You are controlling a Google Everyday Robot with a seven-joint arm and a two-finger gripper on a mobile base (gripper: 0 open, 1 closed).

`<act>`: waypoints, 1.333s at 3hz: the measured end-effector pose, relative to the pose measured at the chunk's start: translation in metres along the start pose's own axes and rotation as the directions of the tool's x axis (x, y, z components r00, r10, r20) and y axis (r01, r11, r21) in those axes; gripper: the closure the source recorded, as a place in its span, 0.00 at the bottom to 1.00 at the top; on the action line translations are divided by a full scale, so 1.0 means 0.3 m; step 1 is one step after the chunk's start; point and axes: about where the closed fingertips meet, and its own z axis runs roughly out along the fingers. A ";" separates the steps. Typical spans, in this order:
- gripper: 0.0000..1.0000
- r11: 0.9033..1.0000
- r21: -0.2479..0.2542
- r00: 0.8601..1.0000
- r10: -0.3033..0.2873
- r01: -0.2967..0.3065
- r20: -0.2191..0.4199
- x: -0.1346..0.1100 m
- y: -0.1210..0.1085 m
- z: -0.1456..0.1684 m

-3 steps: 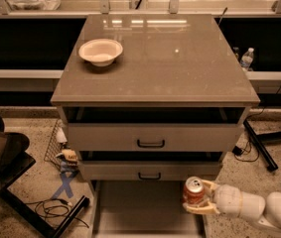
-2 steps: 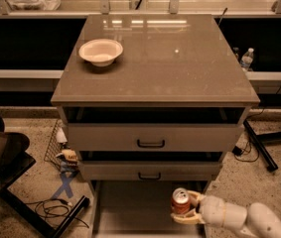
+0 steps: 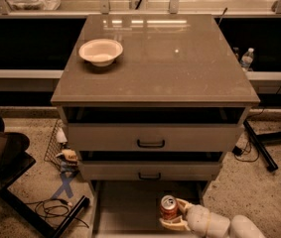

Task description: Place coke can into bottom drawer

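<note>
I should release the coke can from my gripper on the bottom drawer's inside (image 3: 134,220), toward the side of the drawer closer to the cables. The can is now upright over the drawer's floor.
The coke can (image 3: 169,208), red with a silver top, stands upright over the floor of the bottom drawer (image 3: 125,207), the wide grey tray pulled out below the cabinet. My gripper (image 3: 175,214) reaches in from the lower right and is shut on the can, one beige finger behind it and one in front. The can is near the drawer's right side; I cannot tell whether it rests on the floor.
A white bowl (image 3: 101,51) sits on the cabinet top (image 3: 179,63) at the back left. Two upper drawers with black handles (image 3: 151,144) stand closed. A dark chair (image 3: 1,157), cables and a wire rack lie left; a black stand leg (image 3: 259,148) lies right.
My gripper has carried the can to the left and lower, from the drawer's right edge to over the drawer floor. Nothing else has moved.
</note>
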 end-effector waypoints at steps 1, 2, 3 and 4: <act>1.00 1.000 0.000 1.000 0.000 0.000 0.000 0.000 0.000 0.000; 1.00 1.000 -0.013 0.999 0.028 -0.028 0.027 0.045 0.001 0.055; 1.00 0.995 -0.077 0.997 0.059 -0.056 0.042 0.205 0.003 0.203; 1.00 0.990 -0.118 0.995 0.080 -0.072 0.064 0.320 -0.006 0.324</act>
